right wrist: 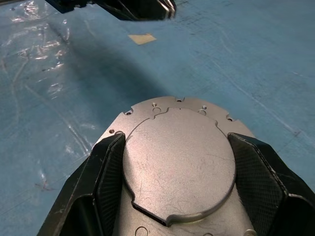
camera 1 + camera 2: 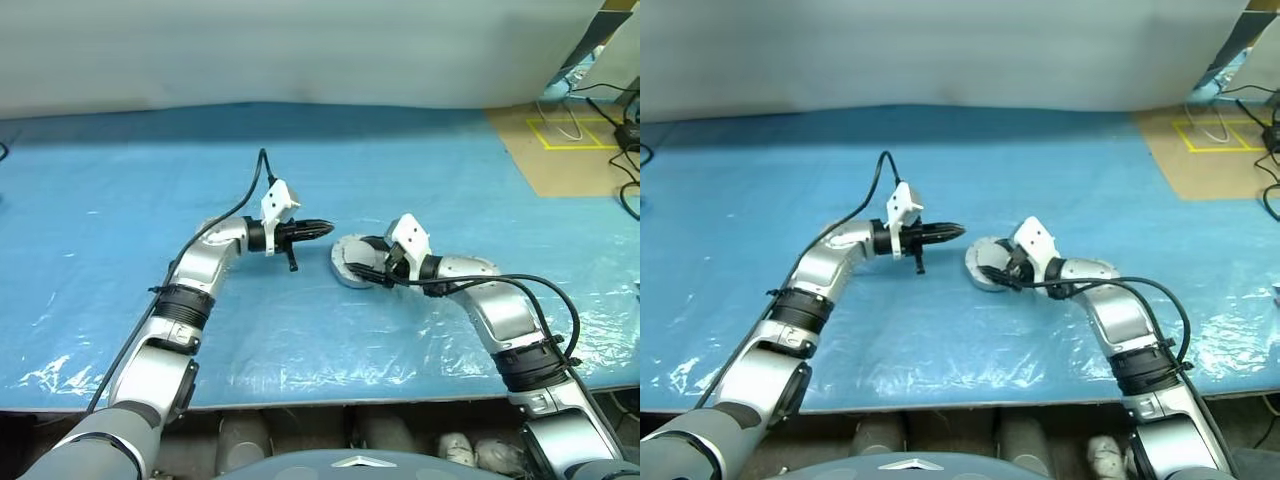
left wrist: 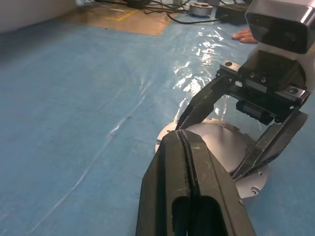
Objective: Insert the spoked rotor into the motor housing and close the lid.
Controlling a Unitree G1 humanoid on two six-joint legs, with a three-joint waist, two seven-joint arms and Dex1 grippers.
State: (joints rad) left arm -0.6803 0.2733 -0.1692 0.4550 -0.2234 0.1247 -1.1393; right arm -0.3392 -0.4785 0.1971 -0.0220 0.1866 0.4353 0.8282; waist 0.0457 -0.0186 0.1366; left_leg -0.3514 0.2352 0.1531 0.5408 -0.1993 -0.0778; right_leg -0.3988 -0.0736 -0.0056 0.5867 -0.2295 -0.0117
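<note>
I should open my right gripper, which straddles only the smooth plate on top of the motor housing, and pinch the motor housing's rim (image 3: 259,183) from the side, opposite my left gripper.
The motor housing (image 2: 343,266) is a squat round silver metal body on the blue sheet, mid-table. A flat smooth silver plate (image 1: 179,162) covers its top, so no windings show; I cannot tell whether that plate is the lid. The spoked rotor is out of view. My right gripper (image 2: 362,262) reaches in from the right and is shut on the housing, with one black finger (image 1: 106,172) against each side. My left gripper (image 2: 325,228) is shut and holds nothing. It points right, its tip (image 3: 181,133) just above and left of the housing's edge (image 3: 216,142).
Crinkled blue plastic sheet (image 2: 120,220) covers the table. Brown board with yellow tape (image 2: 560,140) and cables (image 2: 620,120) lie at the back right. A person's hand (image 3: 244,34) rests on the right side. A small tape patch (image 1: 141,38) sticks to the sheet.
</note>
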